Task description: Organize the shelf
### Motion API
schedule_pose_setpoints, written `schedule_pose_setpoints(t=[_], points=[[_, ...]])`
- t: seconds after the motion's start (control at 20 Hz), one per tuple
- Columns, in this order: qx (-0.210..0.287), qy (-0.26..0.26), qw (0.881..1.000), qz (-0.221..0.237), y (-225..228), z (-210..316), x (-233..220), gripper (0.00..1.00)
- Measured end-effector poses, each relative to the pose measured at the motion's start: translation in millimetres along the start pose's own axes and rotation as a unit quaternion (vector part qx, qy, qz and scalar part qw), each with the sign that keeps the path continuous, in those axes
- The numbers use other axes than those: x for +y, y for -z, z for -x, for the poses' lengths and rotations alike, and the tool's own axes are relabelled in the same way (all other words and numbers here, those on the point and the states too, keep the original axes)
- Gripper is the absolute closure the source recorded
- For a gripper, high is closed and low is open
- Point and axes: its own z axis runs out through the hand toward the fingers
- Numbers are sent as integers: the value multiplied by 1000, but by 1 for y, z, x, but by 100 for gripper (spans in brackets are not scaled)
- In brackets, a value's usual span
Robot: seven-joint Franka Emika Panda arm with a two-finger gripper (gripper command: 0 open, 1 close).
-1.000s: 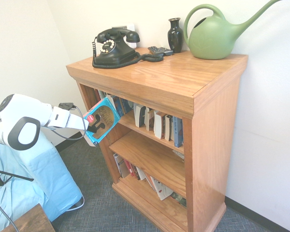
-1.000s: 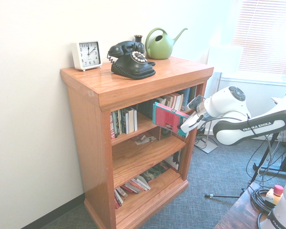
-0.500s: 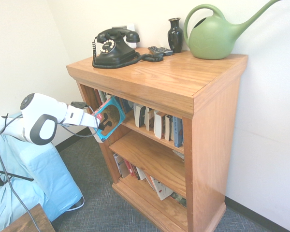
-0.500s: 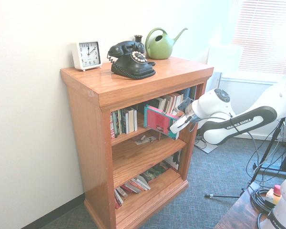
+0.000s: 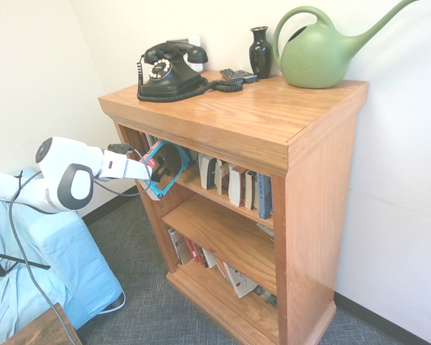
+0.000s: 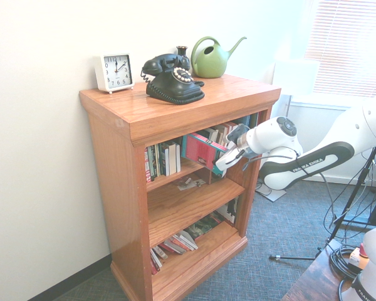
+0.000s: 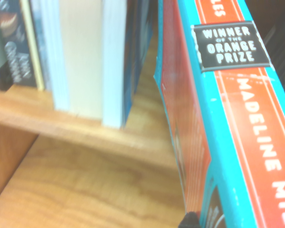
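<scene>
My gripper needs to let go of the teal and red book in the top level's gap (image 5: 182, 174) (image 7: 145, 107), beside the books that are under the phone.
The shelf (image 5: 273, 118) is a honey-brown wooden bookcase with three inner tiers, also seen from the other side (image 6: 175, 110). My gripper (image 5: 152, 169) is shut on a teal and red book (image 5: 167, 162) at the open front of the top tier. The book (image 6: 202, 150) leans tilted, its far end inside the tier in a gap between rows of standing books (image 6: 166, 158). In the wrist view its spine (image 7: 232, 118) reads "Winner of the Orange Prize" and sits beside upright books (image 7: 85, 57) above the tier board (image 7: 85, 126).
On top stand a black rotary phone (image 5: 169, 72), a dark vase (image 5: 260, 52), a green watering can (image 5: 320, 54) and a white clock (image 6: 114, 72). Books lie slumped in the bottom tier (image 5: 208, 259). A blue-covered object (image 5: 43, 266) stands near the arm.
The arm has carried the book from in front of the shelf into the top tier's opening. The book has turned more edge-on and now reaches between the standing books.
</scene>
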Motion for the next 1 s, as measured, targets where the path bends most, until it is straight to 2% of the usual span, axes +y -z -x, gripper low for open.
schedule_pose_setpoints(t=[0.3,0.75,1.0], points=[[9,2,1000,-25,-3,16,-19,100],[-3,-51,998,-43,-22,-5,-37,100],[-17,-60,997,-39,-29,6,-47,100]])
